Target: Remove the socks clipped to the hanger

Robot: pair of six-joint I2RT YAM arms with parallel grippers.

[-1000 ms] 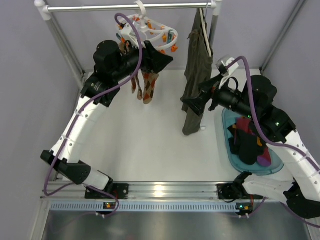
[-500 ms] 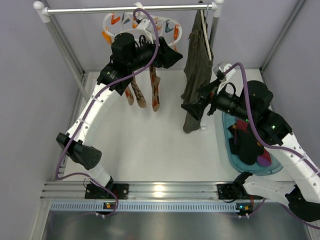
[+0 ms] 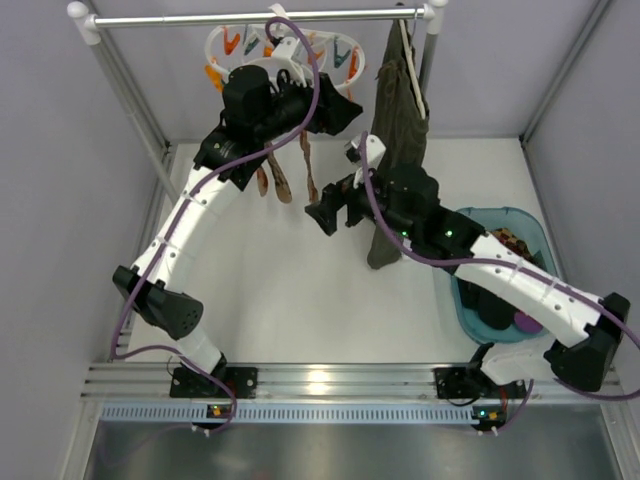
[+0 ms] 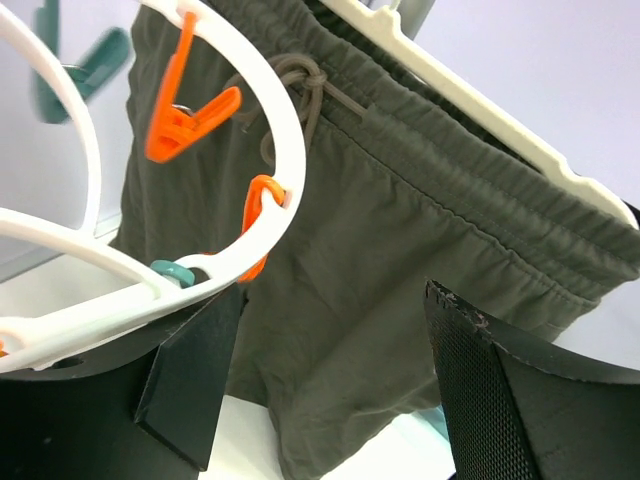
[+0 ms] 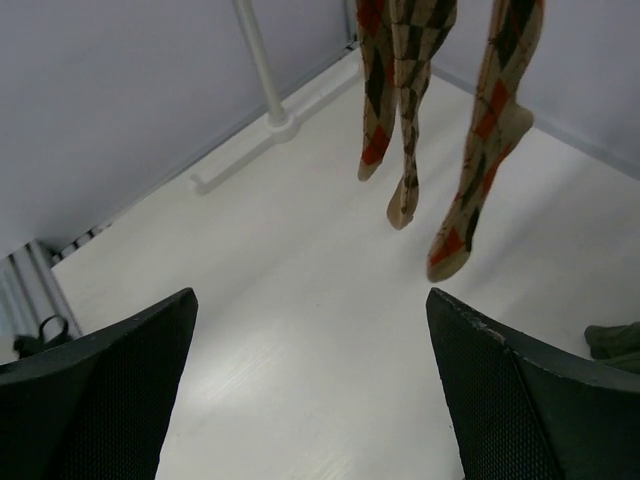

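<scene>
The tan argyle sock nearest the olive garment has a foot [image 3: 311, 180] [image 5: 478, 180] just below the sock's heel. My right gripper will close on it there.
The white hanger [image 3: 285, 48] hangs from the rail, with orange and teal clips. It also shows in the left wrist view [image 4: 272, 130], its rim lying against my left finger. Three tan argyle socks [image 3: 308, 172] dangle from it; the right wrist view shows them too [image 5: 482, 150]. My left gripper [image 3: 345, 112] is open and empty beside the hanger's right side, facing the olive garment [image 4: 400, 250]. My right gripper [image 3: 325, 212] is open and empty, low and just right of the sock tips, apart from them.
The olive garment [image 3: 396, 150] hangs on the rail right of the hanger, close behind my right arm. A teal bin [image 3: 528, 222] at the right holds black, purple and argyle socks. The rack's left post [image 3: 125, 80] slopes down to the table.
My right arm has swung left from the bin and garment to just right of the hanging socks' tips. The left arm shifted a little right a second ago and has barely moved since.
</scene>
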